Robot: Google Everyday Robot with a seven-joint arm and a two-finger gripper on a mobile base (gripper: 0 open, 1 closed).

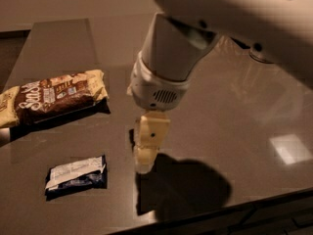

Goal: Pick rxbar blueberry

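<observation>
I will grip the rxbar blueberry's nearer end (94, 174) next, far end sticking out.
The rxbar blueberry (76, 176) lies flat on the dark table near the front left, a dark blue wrapper with a white label panel. My gripper (145, 161) hangs from the big white arm in the middle of the view. It points down just above the table, a short way to the right of the bar and apart from it. It holds nothing that I can see.
A larger brown and cream snack bag (51, 96) lies at the left, behind the bar. The arm (171, 67) hides the drink can. The table's front edge (234, 209) runs close below the gripper.
</observation>
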